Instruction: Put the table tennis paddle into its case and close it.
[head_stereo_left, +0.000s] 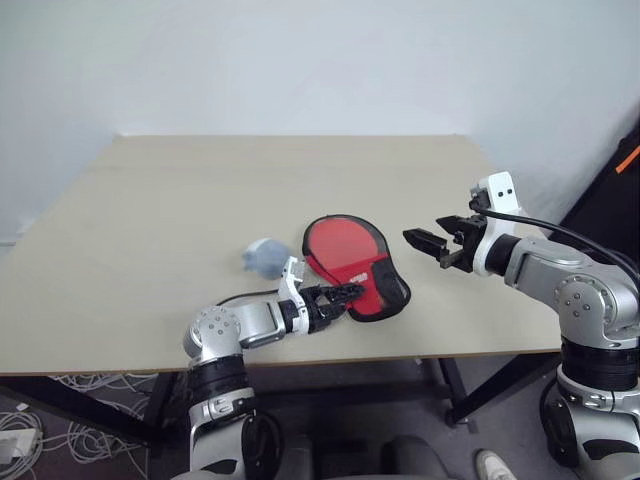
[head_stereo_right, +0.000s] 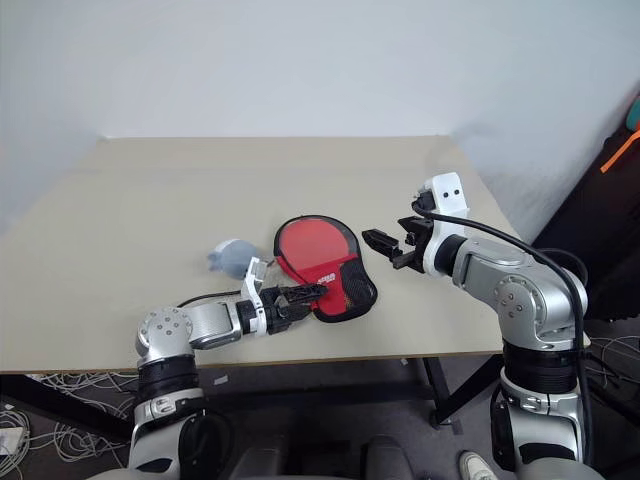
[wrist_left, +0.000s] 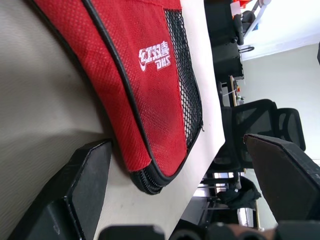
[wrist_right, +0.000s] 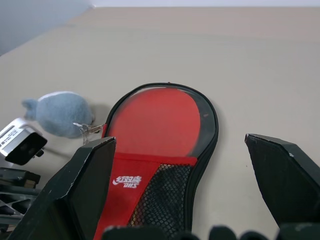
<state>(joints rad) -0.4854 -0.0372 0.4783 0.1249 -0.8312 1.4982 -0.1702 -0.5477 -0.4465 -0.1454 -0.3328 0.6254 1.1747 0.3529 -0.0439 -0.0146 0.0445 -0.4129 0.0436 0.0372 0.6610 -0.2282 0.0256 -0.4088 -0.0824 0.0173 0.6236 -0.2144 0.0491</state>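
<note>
The case lies at a slant behind the table's front edge, so next I pinch the case's zipped corner (wrist_left: 151, 181) with my left gripper and pull the case's narrow end over that table edge.
The case (head_stereo_left: 350, 262) lies flat on the table (head_stereo_left: 180, 200), red with black edging, its black mesh pocket (wrist_left: 185, 95) at the narrow end near the front edge. A white logo (wrist_right: 127, 181) sits beside the mesh. My left gripper (head_stereo_left: 343, 294) rests low at that narrow end, open, with one finger (wrist_left: 75, 195) on the table beside the case's zipped corner and the other (wrist_left: 287, 175) raised above the table. My right gripper (head_stereo_left: 425, 241) hovers open above the table, right of the case, pointing toward it. The table tennis paddle shows through the case's clear window.
A small grey-blue plush lump (head_stereo_left: 264, 255) lies just left of the case, close to my left wrist. The table's front edge (head_stereo_left: 400, 355) runs a little below the case. Dark stands and office chairs (wrist_left: 260, 120) are beyond the table's right side.
</note>
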